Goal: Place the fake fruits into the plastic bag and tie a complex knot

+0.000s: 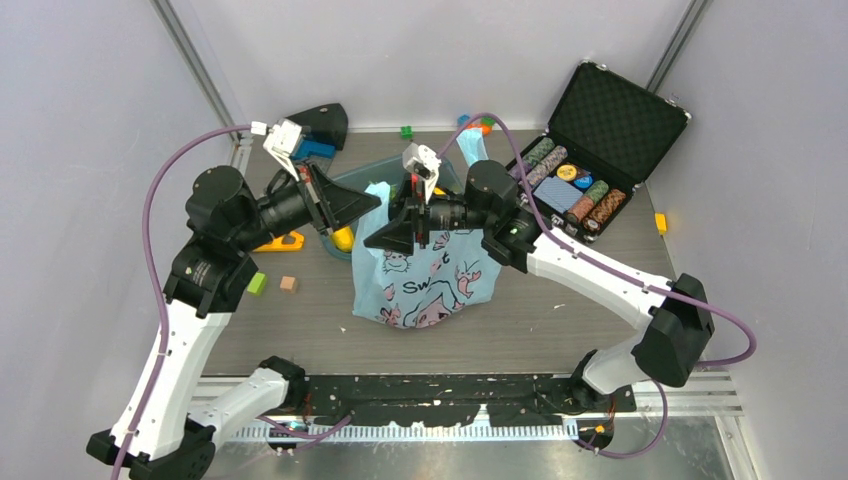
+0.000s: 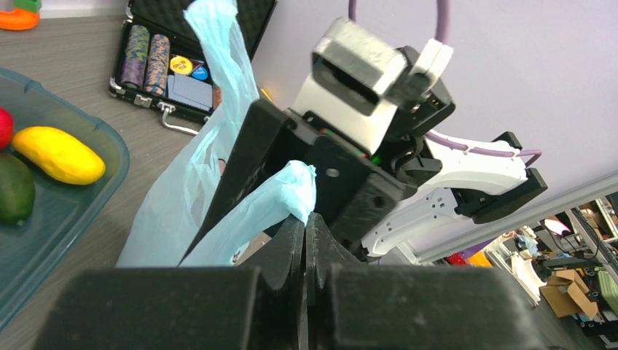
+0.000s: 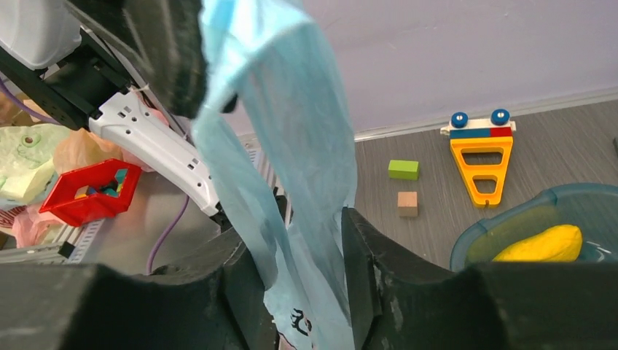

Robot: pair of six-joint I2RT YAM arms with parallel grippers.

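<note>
Next, my left gripper takes the bag handle farther down [image 2: 251, 221] while my right gripper steadies it, because my left gripper pinches only the tip of the bag handle.
The light-blue plastic bag [image 1: 420, 285] with its cartoon print stands in the middle of the table. My left gripper [image 1: 376, 201] is shut, and in the left wrist view [image 2: 306, 216] its tips pinch the end of one bag handle [image 2: 288, 191]. My right gripper [image 1: 370, 242] is open; in the right wrist view [image 3: 310, 244] a handle strip [image 3: 291, 168] hangs between its fingers. The other handle [image 2: 218, 51] stands upright. A yellow fruit [image 2: 58, 154], a dark green one [image 2: 14, 191] and a red one [image 2: 3, 127] lie in the tub. No knot shows.
The clear blue tub [image 2: 109, 149] sits left of the bag, under my left gripper. An open poker-chip case [image 1: 590, 170] stands at the back right. A green block [image 1: 257, 283], a tan block [image 1: 288, 284] and a yellow toy [image 3: 481, 164] lie on the left.
</note>
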